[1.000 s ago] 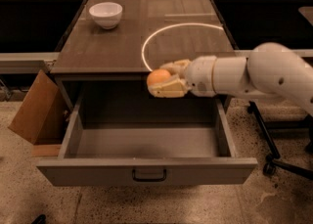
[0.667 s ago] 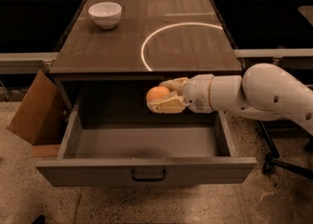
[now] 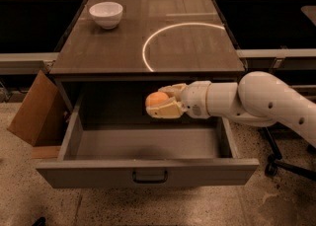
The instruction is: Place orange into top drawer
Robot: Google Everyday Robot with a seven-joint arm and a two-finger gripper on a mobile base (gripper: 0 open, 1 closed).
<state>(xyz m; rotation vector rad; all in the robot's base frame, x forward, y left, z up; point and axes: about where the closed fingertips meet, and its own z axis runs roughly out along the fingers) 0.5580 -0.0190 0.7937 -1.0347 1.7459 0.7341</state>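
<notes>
The gripper will release the orange on the grey bottom of the top drawer (image 3: 149, 122), close to the middle of the back.
The top drawer (image 3: 148, 170) is pulled wide open below the dark table top, its grey front panel with a dark pull handle (image 3: 149, 176) facing me. My gripper (image 3: 157, 104) reaches in from the right and is shut on the orange (image 3: 157, 98), a small round fruit. It holds the orange inside the drawer's opening, above the grey floor near the back middle. The pale fingers (image 3: 165, 110) wrap the fruit's underside and right side.
A white bowl (image 3: 105, 14) stands at the table's back left. A white ring of light (image 3: 183, 42) lies on the table top (image 3: 98, 47). A brown cardboard box (image 3: 34, 116) leans left of the drawer. A chair base (image 3: 286, 163) stands at the right.
My gripper has carried the orange down from the table's front edge into the open drawer space, moving lower and slightly left.
</notes>
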